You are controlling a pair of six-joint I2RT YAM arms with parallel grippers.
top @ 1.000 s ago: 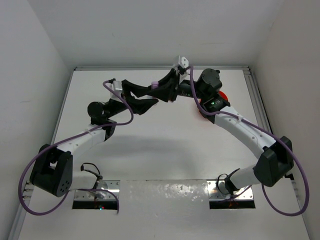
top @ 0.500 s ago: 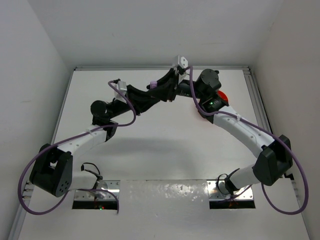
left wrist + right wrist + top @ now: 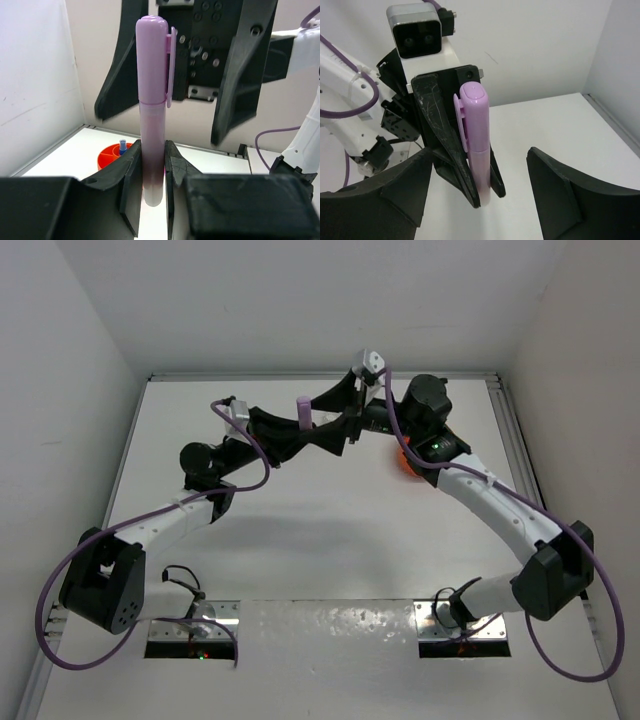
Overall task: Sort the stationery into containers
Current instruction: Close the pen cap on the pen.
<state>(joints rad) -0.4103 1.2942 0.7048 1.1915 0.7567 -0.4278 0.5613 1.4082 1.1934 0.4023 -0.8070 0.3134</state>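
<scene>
My open right gripper aims low at the pen's seam, near my left gripper, so it should rise and close on the cap's top [image 3: 474, 97].
A lilac pen [image 3: 152, 90] with a clip stands upright in the air, its lower end clamped between the pads of my left gripper [image 3: 152, 150], which is shut on it. My right gripper [image 3: 480, 155] faces it, open, with its fingers [image 3: 239, 75] spread wide on either side of the pen [image 3: 475, 125] and apart from it. From above, the pen [image 3: 303, 410] sits where the two arms meet, over the far middle of the table. The orange tub [image 3: 107, 157] stands beyond, with a small blue bottle [image 3: 122, 146] upright inside it.
From above, the orange tub [image 3: 404, 462] is mostly hidden under the right arm. White walls enclose the table on the left, back and right. Purple cables loop off both arms.
My right gripper has opened and let go of the lilac pen. My left gripper shut on the pen and keeps hold of it; the pen has shifted slightly left.
</scene>
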